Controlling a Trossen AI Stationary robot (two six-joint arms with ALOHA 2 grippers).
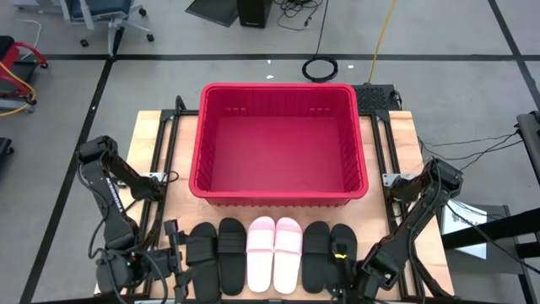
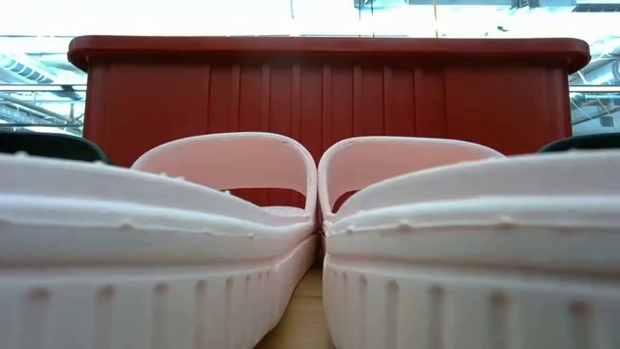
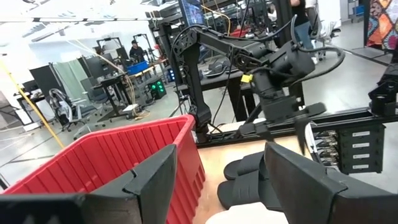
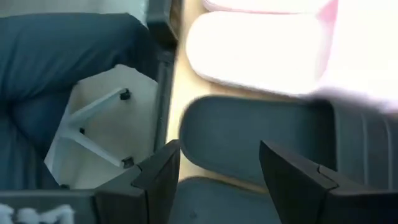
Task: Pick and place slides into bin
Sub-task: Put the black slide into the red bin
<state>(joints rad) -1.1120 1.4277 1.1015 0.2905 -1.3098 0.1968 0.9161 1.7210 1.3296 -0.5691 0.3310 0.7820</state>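
Observation:
My right gripper will close on the strap's outer side [image 1: 353,248] of the end black slide, nearest my right arm's base.
Six slides lie in a row on their soles by the table's near edge: two black [image 1: 216,253], two pink [image 1: 274,253], two black [image 1: 327,253]. The red bin [image 1: 278,143] stands behind them, with nothing in it. My left gripper [image 1: 175,253] is open just left of the leftmost black slide and points level toward the table's right; its wrist view [image 3: 221,180] looks along the row. My right gripper [image 1: 342,272] is open above the heel end of the right black pair. Its wrist view [image 4: 217,180] shows a black heel [image 4: 249,130] ahead of the fingers and a pink slide [image 4: 261,50] beyond.
In the low view the two pink slides [image 2: 310,242] fill the foreground, with the bin's wall [image 2: 320,97] behind them. The wooden table's near edge [image 4: 168,93] runs just past the heels. Arm bases stand at the table's left and right sides. People stand far off in the room.

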